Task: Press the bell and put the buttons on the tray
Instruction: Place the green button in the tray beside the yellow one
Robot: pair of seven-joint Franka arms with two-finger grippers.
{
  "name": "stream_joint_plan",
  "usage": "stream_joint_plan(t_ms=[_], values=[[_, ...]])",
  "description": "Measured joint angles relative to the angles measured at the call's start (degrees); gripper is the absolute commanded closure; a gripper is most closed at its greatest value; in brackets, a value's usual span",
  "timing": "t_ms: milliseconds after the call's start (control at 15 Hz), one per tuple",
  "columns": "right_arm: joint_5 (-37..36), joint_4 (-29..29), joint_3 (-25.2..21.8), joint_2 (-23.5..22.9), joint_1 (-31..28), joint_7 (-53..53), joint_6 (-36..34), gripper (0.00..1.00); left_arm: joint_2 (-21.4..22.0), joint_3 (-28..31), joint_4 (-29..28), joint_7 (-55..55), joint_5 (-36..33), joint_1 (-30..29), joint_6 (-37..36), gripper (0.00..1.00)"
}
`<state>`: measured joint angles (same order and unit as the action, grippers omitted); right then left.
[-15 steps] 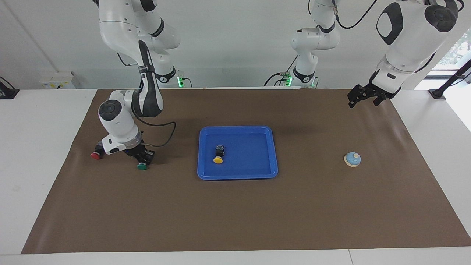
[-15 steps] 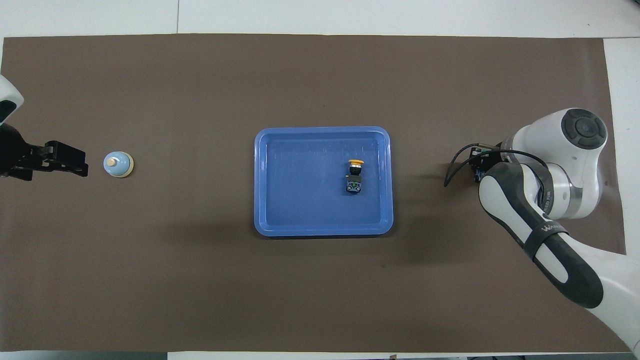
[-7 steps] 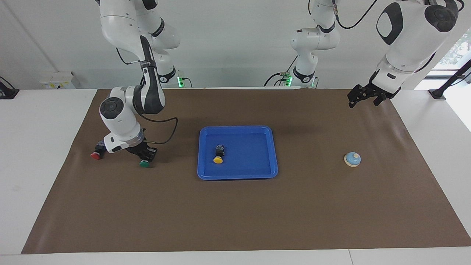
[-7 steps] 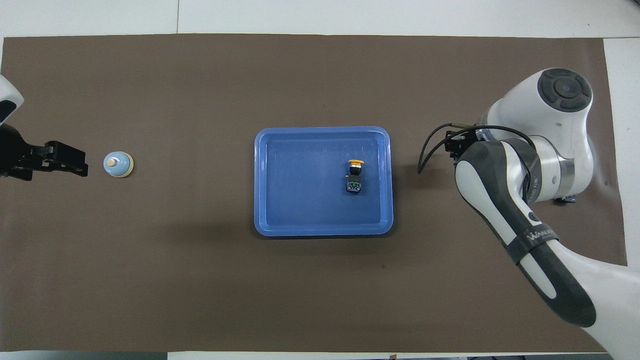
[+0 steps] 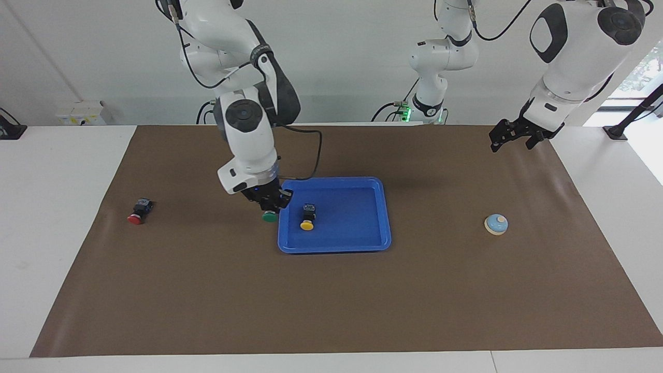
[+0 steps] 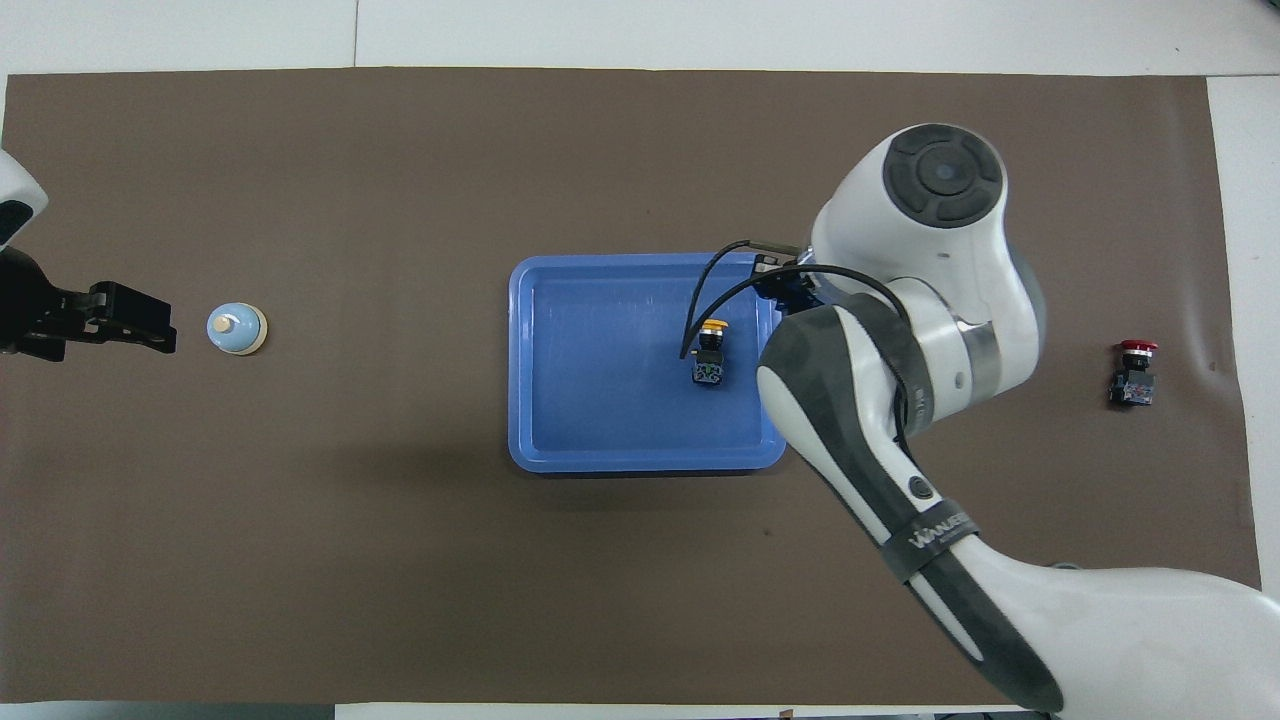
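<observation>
The robot's right gripper should release the green button in the middle of the blue tray (image 6: 636, 356), next to the yellow button.
The blue tray (image 5: 386, 217) (image 6: 516, 360) lies mid-table with the yellow button (image 5: 307, 224) (image 6: 712, 348) on its side inside it. My right gripper (image 5: 270, 206) hangs over the tray's rim at the right arm's end, shut on the green button (image 5: 269, 217), cap down. In the overhead view the right arm hides the green button. The red button (image 5: 136, 218) (image 6: 1134, 372) lies on the mat toward the right arm's end. The bell (image 5: 496, 224) (image 6: 237, 328) stands toward the left arm's end. My left gripper (image 5: 512, 139) (image 6: 168, 333) waits open in the air, empty.
A brown mat (image 5: 331, 300) covers the table, with white tabletop (image 5: 52, 207) showing around it. The right arm's forearm (image 6: 860, 430) reaches over the tray's corner. A black cable (image 5: 311, 155) loops from the right wrist.
My right gripper has lifted the green button off the mat and carried it from beside the red button to the tray's rim. The red button now lies uncovered. The left arm has not moved.
</observation>
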<state>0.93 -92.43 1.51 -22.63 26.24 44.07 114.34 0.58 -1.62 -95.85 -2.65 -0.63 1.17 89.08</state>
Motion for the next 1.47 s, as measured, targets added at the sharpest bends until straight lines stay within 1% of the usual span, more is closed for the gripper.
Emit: stream_joint_plan(t_ms=[134,267,401,602,668,735,802,1069,1270,1404,1470], values=[[0.0,2.61,-0.02,-4.24,3.95,1.86,1.4,1.0,0.0,0.0,0.0,0.0,0.0,0.0,0.0,0.0],[0.0,2.69,-0.08,-6.89,5.62,1.98,5.66,1.0,0.0,0.0,0.0,0.0,0.0,0.0,0.0,0.0],[0.0,1.6,-0.09,-8.26,5.74,1.92,9.11,1.0,0.0,0.0,0.0,0.0,0.0,0.0,0.0,0.0],[-0.01,-0.92,-0.06,-8.61,6.42,1.91,12.81,1.0,0.0,0.0,0.0,0.0,0.0,0.0,0.0,0.0],[-0.01,-1.41,-0.05,-8.61,6.82,2.03,13.11,0.78,0.0,0.0,0.0,0.0,0.0,0.0,0.0,0.0],[0.0,-1.66,-0.06,-8.61,7.17,2.57,13.15,0.11,0.0,0.0,0.0,0.0,0.0,0.0,0.0,0.0],[0.0,-1.79,-0.05,-8.59,7.37,3.27,13.15,0.0,0.0,0.0,0.0,0.0,0.0,0.0,0.0,0.0],[0.0,-1.77,-0.34,-8.16,7.4,3.88,12.36,0.0,0.0,0.0,0.0,0.0,0.0,0.0,0.0,0.0],[-0.01,-0.16,-1.33,-5.76,5.99,3.9,7.02,0.0,0.0,0.0,0.0,0.0,0.0,0.0,0.0,0.0],[-0.08,1.09,-1.71,-2.11,1.71,3.18,1.82,0.0,0.0,0.0,0.0,0.0,0.0,0.0,0.0,0.0],[-0.11,1.21,-1.82,0.17,-1.34,0.84,-0.91,0.0,0.0,0.0,0.0,0.0,0.0,0.0,0.0,0.0]])
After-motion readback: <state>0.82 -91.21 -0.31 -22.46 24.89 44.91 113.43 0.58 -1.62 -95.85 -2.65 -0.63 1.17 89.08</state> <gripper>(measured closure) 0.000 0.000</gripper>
